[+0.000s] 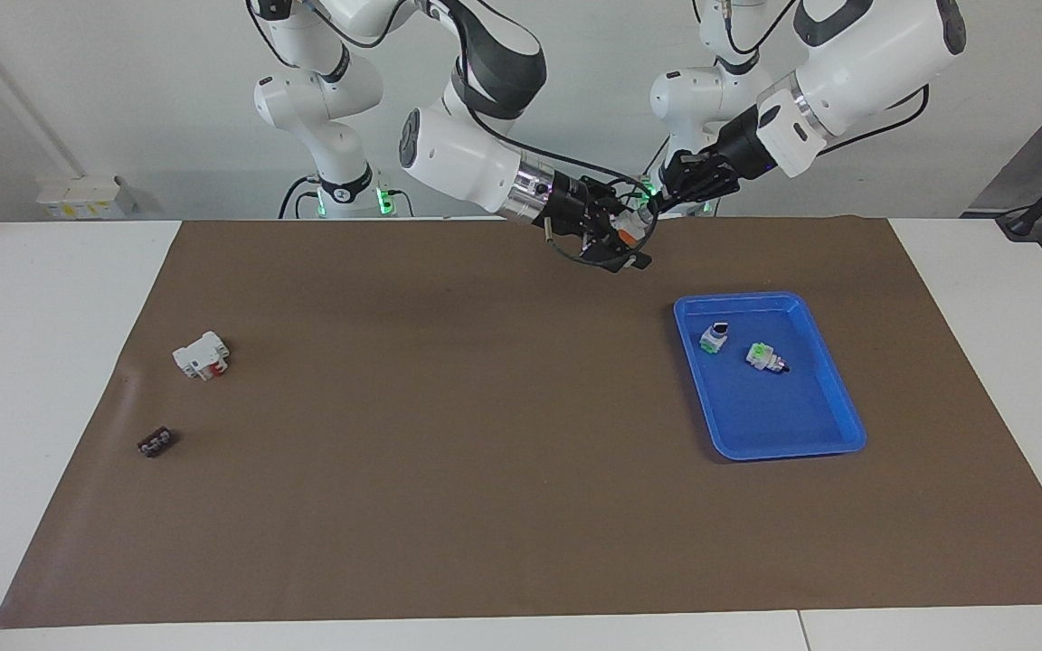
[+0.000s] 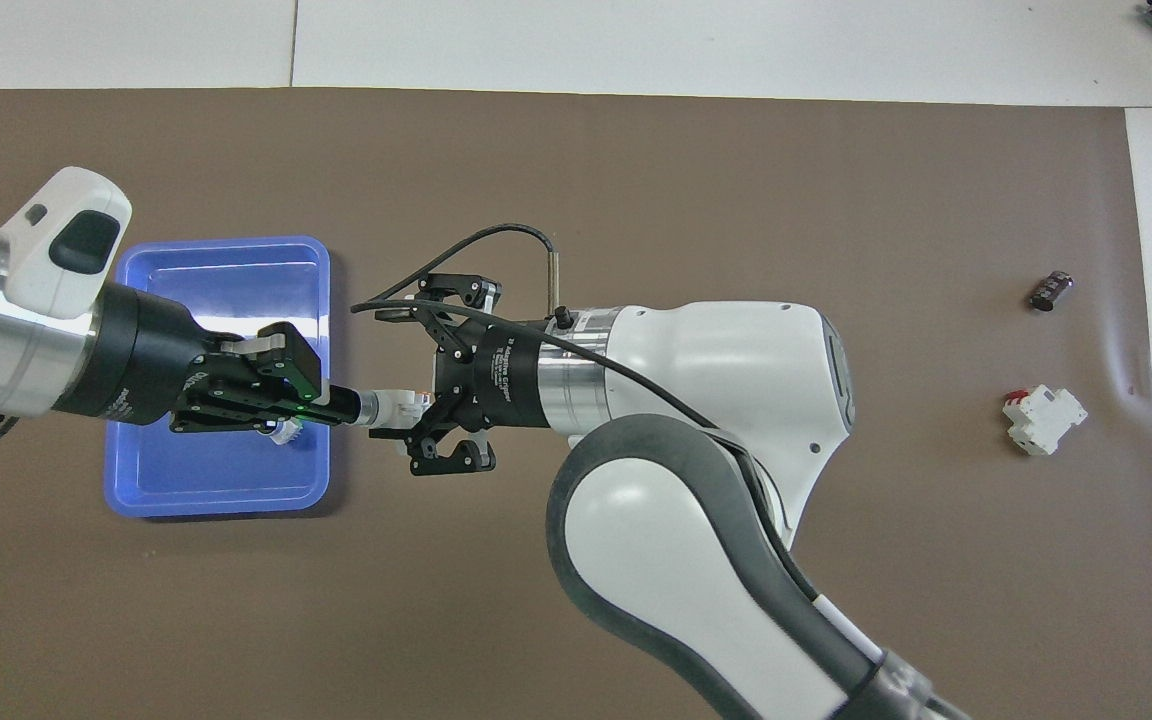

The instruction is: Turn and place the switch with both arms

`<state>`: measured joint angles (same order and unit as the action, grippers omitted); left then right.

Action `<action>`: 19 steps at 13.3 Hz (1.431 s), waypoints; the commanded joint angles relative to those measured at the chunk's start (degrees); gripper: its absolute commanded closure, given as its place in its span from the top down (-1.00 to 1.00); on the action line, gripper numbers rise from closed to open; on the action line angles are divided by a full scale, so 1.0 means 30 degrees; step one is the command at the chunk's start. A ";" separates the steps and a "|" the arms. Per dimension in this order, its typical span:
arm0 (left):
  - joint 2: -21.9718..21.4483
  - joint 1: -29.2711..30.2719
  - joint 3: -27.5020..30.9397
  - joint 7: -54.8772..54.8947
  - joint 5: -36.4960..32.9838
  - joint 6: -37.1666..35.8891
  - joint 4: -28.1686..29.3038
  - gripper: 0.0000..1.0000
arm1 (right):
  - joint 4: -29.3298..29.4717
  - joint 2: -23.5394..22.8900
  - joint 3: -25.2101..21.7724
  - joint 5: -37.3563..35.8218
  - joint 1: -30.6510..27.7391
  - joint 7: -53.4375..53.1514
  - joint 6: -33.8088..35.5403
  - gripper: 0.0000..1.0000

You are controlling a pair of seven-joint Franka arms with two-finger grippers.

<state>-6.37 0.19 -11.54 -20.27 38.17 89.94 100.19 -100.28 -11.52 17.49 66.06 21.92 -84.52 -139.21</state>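
My left gripper has the switch. It will let go of it near the middle of the blue tray [image 2: 257, 377], close beside the white-and-green parts.
The switch [image 1: 634, 224] [image 2: 396, 403], white with an orange part, hangs in the air over the mat beside the blue tray [image 1: 833, 398] [image 2: 216, 270]. My left gripper [image 1: 657, 203] [image 2: 341, 405] is shut on its black cylindrical end and reaches in over the tray. Facing it, my right gripper [image 1: 627, 233] [image 2: 398, 372] stands open. Its fingers are spread wide on either side of the switch's white end and do not touch it.
Two white-and-green parts [image 1: 714, 336] [image 1: 763, 357] lie in the tray; the left gripper covers them in the overhead view. Toward the right arm's end of the mat lie a white block with red [image 1: 202, 355] [image 2: 1041, 420] and a small dark part [image 1: 156, 442] [image 2: 1050, 291].
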 commanded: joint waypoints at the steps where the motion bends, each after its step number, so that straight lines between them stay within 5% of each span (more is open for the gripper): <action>1: -0.0982 -0.0035 0.0213 0.1012 -0.0858 -0.1270 0.1144 -1.00 | -0.0992 0.1225 -0.0206 -0.0602 -0.0569 0.0634 -0.0618 0.99; 7: -0.1011 0.0316 0.0360 0.2156 -0.2173 -0.0745 0.1436 -1.00 | -0.3692 0.4510 -0.0236 -0.4225 -0.2790 0.2183 0.2626 0.99; 13: -0.1713 -0.0006 0.0126 0.4408 -0.8263 0.2735 0.3979 -1.00 | -0.3606 0.4689 -0.0206 -1.6521 -0.4990 0.6893 0.5387 0.99; 16: -0.1395 0.0140 0.0126 0.6519 -1.0753 0.5811 0.5213 -1.00 | -0.3430 0.4571 -0.0206 -2.0103 -0.5723 1.0350 0.5650 0.99; 19: 0.0067 0.0316 0.0155 0.6933 -1.2689 0.7603 0.5510 -1.00 | -0.1798 0.4659 -0.0236 -2.1462 -0.6949 1.3016 0.8567 0.99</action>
<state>-8.12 0.56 -10.93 -1.16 3.46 109.12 115.48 -109.13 1.60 16.23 3.54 4.33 -51.41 -119.59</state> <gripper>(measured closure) 0.907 0.004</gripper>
